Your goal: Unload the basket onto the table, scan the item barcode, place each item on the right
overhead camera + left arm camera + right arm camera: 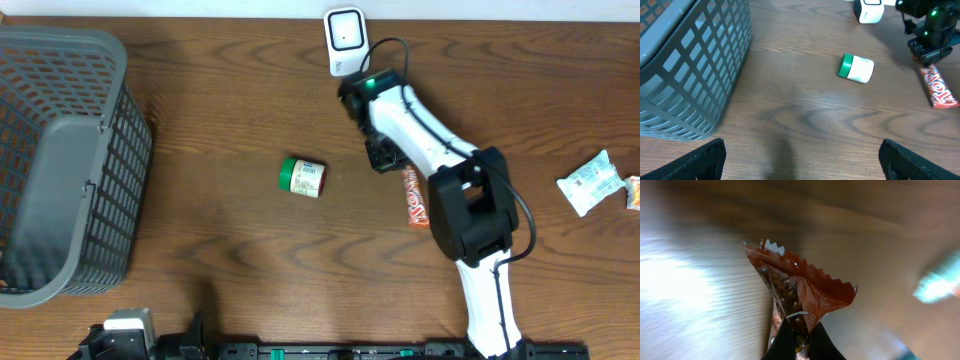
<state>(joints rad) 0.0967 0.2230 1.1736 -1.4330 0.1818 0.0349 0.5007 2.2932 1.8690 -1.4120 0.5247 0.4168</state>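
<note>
Next, my right gripper puts the red candy bar down on the bare wood [381, 214] between the green-capped bottle and my right arm.
A red candy bar [415, 197] hangs from my right gripper above the wooden table right of centre. My right gripper [383, 155] is down at its far end and shut on the crimped end of the wrapper. In the right wrist view the black fingertips [785, 342] pinch the red serrated wrapper [805, 282] between them. The white barcode scanner [345, 40] stands upright at the table's far edge, just behind the right arm. My left gripper [802, 165] hangs open over bare wood near the front edge, with nothing between its fingers [695, 162].
A green-capped white bottle [302, 177] lies on its side left of the candy bar. A grey mesh basket [60, 160] fills the left end of the table. A white snack packet [590, 182] lies at the far right.
</note>
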